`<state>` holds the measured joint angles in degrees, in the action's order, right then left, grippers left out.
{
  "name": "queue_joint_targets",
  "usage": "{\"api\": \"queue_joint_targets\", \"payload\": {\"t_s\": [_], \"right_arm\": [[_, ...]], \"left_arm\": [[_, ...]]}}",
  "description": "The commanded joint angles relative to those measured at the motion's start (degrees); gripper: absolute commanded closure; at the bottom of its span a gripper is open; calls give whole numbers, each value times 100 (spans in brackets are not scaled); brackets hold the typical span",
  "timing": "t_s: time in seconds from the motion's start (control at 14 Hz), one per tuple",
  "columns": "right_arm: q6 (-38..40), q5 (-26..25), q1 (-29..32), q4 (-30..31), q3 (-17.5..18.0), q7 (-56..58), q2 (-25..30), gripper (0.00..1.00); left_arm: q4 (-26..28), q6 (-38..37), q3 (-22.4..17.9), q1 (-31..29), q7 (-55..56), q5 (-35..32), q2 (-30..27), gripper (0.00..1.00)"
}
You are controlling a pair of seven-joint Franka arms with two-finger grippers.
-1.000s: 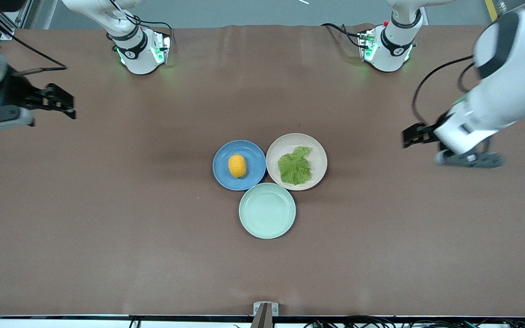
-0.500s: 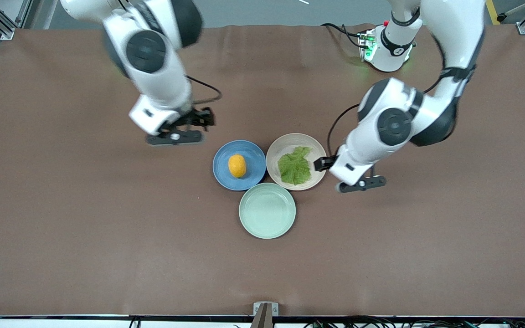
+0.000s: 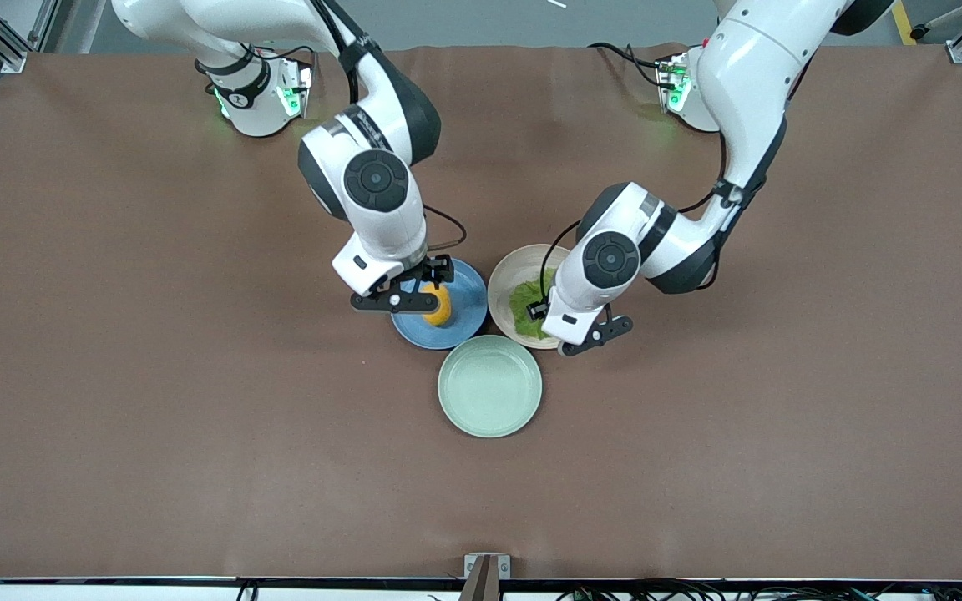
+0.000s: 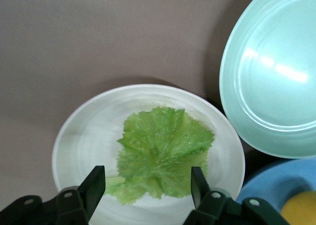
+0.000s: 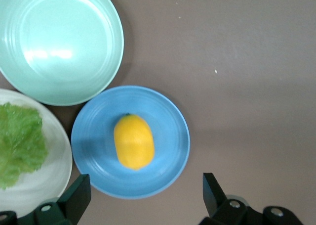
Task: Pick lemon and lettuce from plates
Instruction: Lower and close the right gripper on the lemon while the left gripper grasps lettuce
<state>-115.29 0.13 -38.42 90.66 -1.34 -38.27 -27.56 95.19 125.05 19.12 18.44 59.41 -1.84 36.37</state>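
I should move my right gripper to the lemon on the blue plate and close it on the lemon's middle (image 3: 437,305) (image 5: 134,145), behind the lemon's green stem end.
The yellow-orange lemon (image 3: 440,312) lies on the blue plate (image 3: 466,290); it also shows in the right wrist view (image 5: 134,141). My right gripper (image 3: 421,292) hovers over the blue plate (image 5: 170,121), open and empty (image 5: 145,190), with the lemon just ahead of its fingertips. The green lettuce (image 3: 523,300) lies flat on the beige plate (image 3: 513,269). My left gripper (image 3: 549,317) hovers over that plate (image 4: 81,136), open and empty (image 4: 146,185), its fingers either side of the near edge of the lettuce (image 4: 163,156).
A pale mint-green plate (image 3: 489,386) holds nothing and touches both other plates, nearer the front camera; it shows in both wrist views (image 4: 276,76) (image 5: 59,42). Bare brown table lies all around the three plates.
Both arms have swung in from the table's ends and come down over the plates. The right gripper went from its end of the table to over the lemon, the left onto the lettuce.
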Motion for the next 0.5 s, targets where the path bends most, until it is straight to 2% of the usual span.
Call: {"api": "queue_joint_targets", "payload": {"t_s": [0.0,0.29,0.43], "right_arm": [[-379,14,28,22,2,55,-232,0],[-406,22,72,75,11,504,-241,0],[-485,22,11,171,46,531,-250,0]], "left_arm": [[192,388,-13,20,167,-123,159,29],[491,398,-13,20,158,-123,143,36],[527,354,-13,37,202,-123,133,46]]}}
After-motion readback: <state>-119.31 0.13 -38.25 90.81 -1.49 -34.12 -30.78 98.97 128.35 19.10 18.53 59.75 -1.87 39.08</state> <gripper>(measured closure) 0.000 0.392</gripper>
